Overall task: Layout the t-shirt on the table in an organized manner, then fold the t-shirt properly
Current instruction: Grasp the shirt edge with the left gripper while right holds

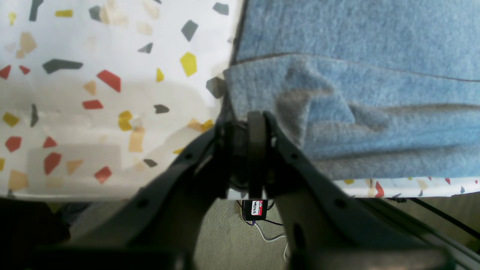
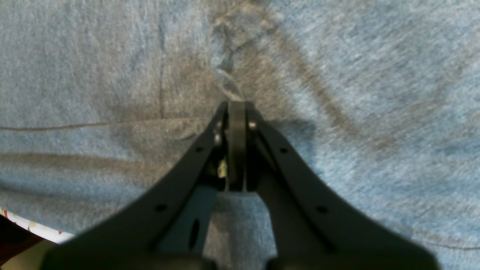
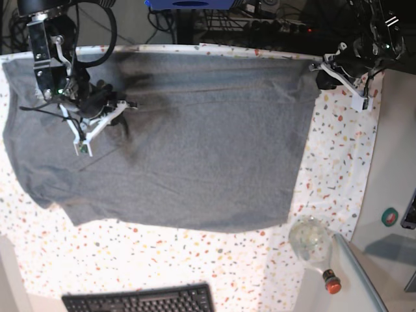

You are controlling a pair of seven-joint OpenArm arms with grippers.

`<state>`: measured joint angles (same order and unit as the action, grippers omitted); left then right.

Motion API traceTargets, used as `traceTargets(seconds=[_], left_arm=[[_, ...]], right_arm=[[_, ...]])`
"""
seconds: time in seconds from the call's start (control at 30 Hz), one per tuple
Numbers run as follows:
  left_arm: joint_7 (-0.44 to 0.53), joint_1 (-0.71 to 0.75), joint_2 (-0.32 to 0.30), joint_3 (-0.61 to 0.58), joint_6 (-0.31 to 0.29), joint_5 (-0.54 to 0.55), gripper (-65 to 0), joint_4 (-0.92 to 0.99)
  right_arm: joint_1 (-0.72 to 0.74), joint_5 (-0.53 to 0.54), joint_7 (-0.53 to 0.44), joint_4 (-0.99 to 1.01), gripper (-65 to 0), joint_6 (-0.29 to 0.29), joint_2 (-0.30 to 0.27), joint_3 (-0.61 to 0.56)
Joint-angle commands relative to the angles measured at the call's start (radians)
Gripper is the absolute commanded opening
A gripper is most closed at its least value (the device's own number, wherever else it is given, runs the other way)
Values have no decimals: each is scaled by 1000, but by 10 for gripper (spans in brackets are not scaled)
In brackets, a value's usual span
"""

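I need to use my left gripper to take the upper layer's edge [image 1: 232, 87], lift it and lay it flat, because the t-shirt's corner bunches into a fold beside that gripper.
The heather-grey t-shirt [image 3: 208, 149] lies spread over the flecked white table [image 3: 338, 162]. My left gripper [image 3: 318, 77] is at the shirt's far right corner. In the left wrist view its jaws stand slightly apart at the t-shirt's hem corner, close to the table [image 1: 75, 93] edge, so the left gripper [image 1: 249, 116] is not yet shut on cloth. My right gripper [image 3: 127, 104] sits on the shirt's upper left part. In the right wrist view the right gripper [image 2: 236, 103] is shut, pinching a small raised fold of the t-shirt [image 2: 375, 93].
A black keyboard [image 3: 140, 301] lies at the near edge. A clear bottle [image 3: 312, 244] with a red cap lies at the near right corner. A plain grey side surface [image 3: 396, 162] borders the right. Cables and a small black box [image 1: 255, 210] lie below the table edge.
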<state>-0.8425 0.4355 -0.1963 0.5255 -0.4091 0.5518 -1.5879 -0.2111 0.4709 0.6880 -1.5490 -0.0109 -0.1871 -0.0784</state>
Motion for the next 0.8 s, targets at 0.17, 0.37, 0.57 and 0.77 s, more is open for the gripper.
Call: traceTargets(seconds=[0.17, 0.37, 0.57, 0.77], left_arm=[[-110, -16, -10, 68, -4, 83, -434, -10], [-134, -30, -16, 81, -4, 192, -204, -10], [-140, -60, -15, 54, -4, 193, -240, 33], [-140, -91, -10, 25, -4, 199, -375, 96]], right_arm=[[22, 7, -14, 46, -650, 4, -9, 1], [29, 7, -17, 97, -650, 6, -5, -2], [29, 7, -17, 97, -650, 6, -5, -2], [29, 7, -17, 97, -650, 6, -5, -2]])
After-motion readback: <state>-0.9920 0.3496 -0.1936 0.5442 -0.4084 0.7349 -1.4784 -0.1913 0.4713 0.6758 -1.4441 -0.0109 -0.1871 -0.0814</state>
